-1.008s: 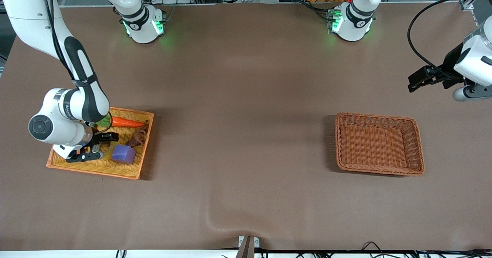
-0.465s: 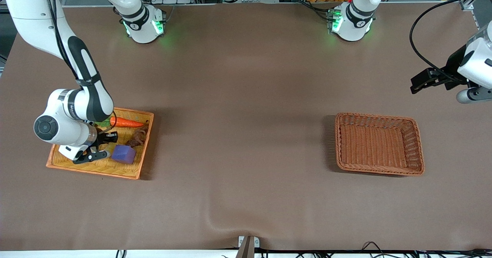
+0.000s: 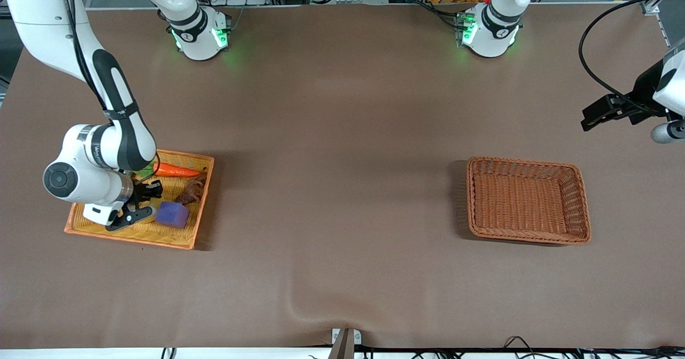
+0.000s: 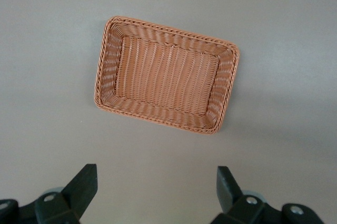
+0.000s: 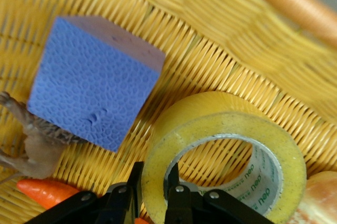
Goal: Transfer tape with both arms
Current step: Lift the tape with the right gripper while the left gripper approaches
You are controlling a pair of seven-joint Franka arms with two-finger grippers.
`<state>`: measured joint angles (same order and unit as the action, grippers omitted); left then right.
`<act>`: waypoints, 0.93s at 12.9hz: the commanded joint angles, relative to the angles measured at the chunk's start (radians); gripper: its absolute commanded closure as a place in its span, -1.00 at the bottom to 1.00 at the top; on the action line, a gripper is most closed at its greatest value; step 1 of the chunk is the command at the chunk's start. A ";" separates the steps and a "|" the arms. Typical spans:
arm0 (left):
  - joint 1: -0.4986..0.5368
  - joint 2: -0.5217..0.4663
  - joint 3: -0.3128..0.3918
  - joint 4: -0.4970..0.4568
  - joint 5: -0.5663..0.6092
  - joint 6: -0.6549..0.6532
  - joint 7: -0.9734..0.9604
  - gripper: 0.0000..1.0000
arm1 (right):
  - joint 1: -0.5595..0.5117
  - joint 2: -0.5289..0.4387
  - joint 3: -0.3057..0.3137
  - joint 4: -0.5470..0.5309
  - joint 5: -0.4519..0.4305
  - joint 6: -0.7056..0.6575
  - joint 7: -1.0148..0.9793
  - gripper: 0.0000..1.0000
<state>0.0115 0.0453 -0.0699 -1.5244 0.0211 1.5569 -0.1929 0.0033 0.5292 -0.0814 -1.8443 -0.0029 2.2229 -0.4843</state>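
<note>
I will use my right gripper to release the tape on the bare table (image 3: 359, 172), in between the yellow woven tray and the brown basket.
The tape (image 5: 221, 108), a translucent yellowish ring with a grey-white core, lies in the yellow woven tray (image 3: 182, 238) at the right arm's end of the table. My right gripper (image 5: 155, 174) is shut on the ring's wall, one finger inside the hole and one outside. In the front view the right gripper (image 3: 142, 206) is down in the tray beside the purple cube (image 3: 172, 214), and the tape is mostly hidden under it. My left gripper (image 3: 588, 119) is open and empty, up in the air over the bare table by the brown basket (image 3: 527, 162); it also shows in the left wrist view (image 4: 156, 174).
The tray also holds the purple cube (image 5: 92, 90), a carrot (image 3: 176, 170), a brown twisted item (image 3: 190, 192) and a pale orange item (image 5: 321, 203) against the tape. The brown basket (image 4: 166, 27) has nothing in it. A fold in the tablecloth (image 3: 310, 308) lies near the front edge.
My left gripper has drawn away toward the left arm's end of the table. My right gripper has shifted slightly within the tray, close to the purple cube.
</note>
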 commanded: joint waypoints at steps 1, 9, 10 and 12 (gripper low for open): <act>-0.011 0.013 -0.007 0.007 0.020 -0.001 0.003 -1.00 | 0.018 -0.069 0.000 0.125 0.017 -0.229 -0.017 1.00; 0.004 0.079 -0.001 0.004 0.020 0.061 0.013 -1.00 | 0.372 -0.054 0.000 0.454 0.063 -0.565 0.517 1.00; 0.005 0.085 0.001 0.004 0.020 0.063 0.009 -1.00 | 0.455 -0.025 0.000 0.459 0.064 -0.518 0.632 1.00; 0.015 0.085 0.002 0.001 0.022 0.063 0.016 -1.00 | 0.600 0.046 0.000 0.464 0.136 -0.369 0.871 1.00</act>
<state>0.0157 0.1330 -0.0666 -1.5268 0.0211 1.6164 -0.1929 0.4876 0.4956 -0.0655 -1.4201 0.0835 1.7688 0.2033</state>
